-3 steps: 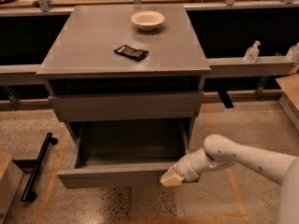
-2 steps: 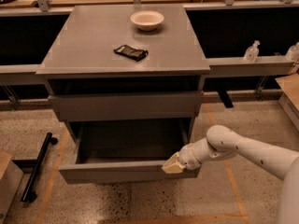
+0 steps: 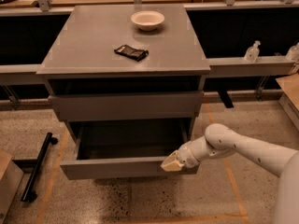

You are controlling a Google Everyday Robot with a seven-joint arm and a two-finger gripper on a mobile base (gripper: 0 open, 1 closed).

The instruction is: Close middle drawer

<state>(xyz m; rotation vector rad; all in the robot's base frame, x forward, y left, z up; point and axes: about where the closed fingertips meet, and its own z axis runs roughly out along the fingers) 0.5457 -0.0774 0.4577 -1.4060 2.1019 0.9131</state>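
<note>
The middle drawer, which now stands pulled out, will be let go by my gripper with its front pushed in below the top drawer front [image 3: 121, 144].
The middle drawer [image 3: 112, 168] of the grey cabinet [image 3: 93, 45] stands pulled out, and its inside looks empty. Its flat, handle-less front faces me below the taller top drawer front [image 3: 126, 105], which is pushed in. My gripper [image 3: 170, 164], cream-tipped on a white arm coming in from the right, rests against the right part of the open drawer's front, at its upper edge. The lowest drawer front is hidden under the open drawer.
A white bowl [image 3: 147, 20] and a dark packet [image 3: 131, 52] lie on the cabinet top. A black bar on wheels [image 3: 37, 164] lies on the floor to the left, near a box [image 3: 7, 181]. A clear bottle [image 3: 252, 52] stands on the right ledge.
My gripper has moved up and toward the cabinet, staying at the drawer front. The drawer has slid a little way in.
</note>
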